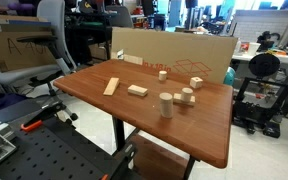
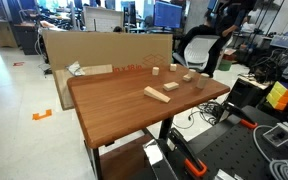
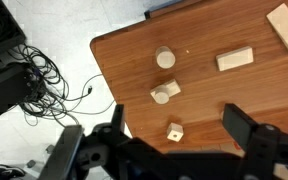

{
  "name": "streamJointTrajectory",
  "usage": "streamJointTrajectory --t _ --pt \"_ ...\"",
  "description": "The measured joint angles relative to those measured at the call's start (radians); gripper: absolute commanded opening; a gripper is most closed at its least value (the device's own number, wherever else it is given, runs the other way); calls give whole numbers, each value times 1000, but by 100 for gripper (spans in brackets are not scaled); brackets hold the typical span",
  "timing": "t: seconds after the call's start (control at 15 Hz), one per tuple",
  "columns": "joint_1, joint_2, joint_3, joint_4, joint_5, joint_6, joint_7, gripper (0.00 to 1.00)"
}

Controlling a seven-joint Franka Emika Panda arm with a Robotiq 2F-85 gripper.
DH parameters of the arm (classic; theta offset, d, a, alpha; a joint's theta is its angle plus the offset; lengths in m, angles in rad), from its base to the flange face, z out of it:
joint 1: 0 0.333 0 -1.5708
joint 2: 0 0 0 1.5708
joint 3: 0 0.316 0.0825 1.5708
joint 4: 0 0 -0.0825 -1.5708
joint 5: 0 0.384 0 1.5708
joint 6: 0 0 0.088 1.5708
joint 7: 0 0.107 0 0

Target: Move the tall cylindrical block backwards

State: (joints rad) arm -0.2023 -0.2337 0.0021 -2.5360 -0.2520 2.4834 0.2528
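Note:
Next, I close my gripper on the upper part [image 1: 166, 98] [image 3: 165, 56] of the tall cylindrical block, which stands close to the front edge of the table.
The tall cylindrical block [image 1: 165, 104] stands upright on the wooden table [image 1: 134, 115], near its front edge. It also shows in an exterior view [image 2: 200, 82]. In the wrist view I look down on its round top [image 3: 165, 58]. My gripper [image 3: 179, 130] hangs high above the table, open and empty. Its two dark fingers frame a small cube [image 3: 174, 131]. The tall cylinder lies beyond the fingertips, apart from them. My gripper does not show in the exterior views.
A shorter cylinder touching a small block [image 3: 164, 93] sits between the tall cylinder and the cube. Two flat rectangular blocks [image 3: 235, 60] [image 3: 287, 27] lie to one side. A cardboard box [image 1: 174, 50] stands behind the table. Cables lie on the floor [image 3: 44, 80].

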Motion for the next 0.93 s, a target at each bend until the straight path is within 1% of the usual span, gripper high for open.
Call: streamJointTrajectory --t 0.27,0.47,0.67,0.93 --pt "16 115 -18 -17 16 120 -57 100" --pt "38 209 -34 -22 82 184 -145 100" --pt "56 289 -38 -13 170 212 -257 100" --pt "58 360 -41 19 178 211 -320 100"
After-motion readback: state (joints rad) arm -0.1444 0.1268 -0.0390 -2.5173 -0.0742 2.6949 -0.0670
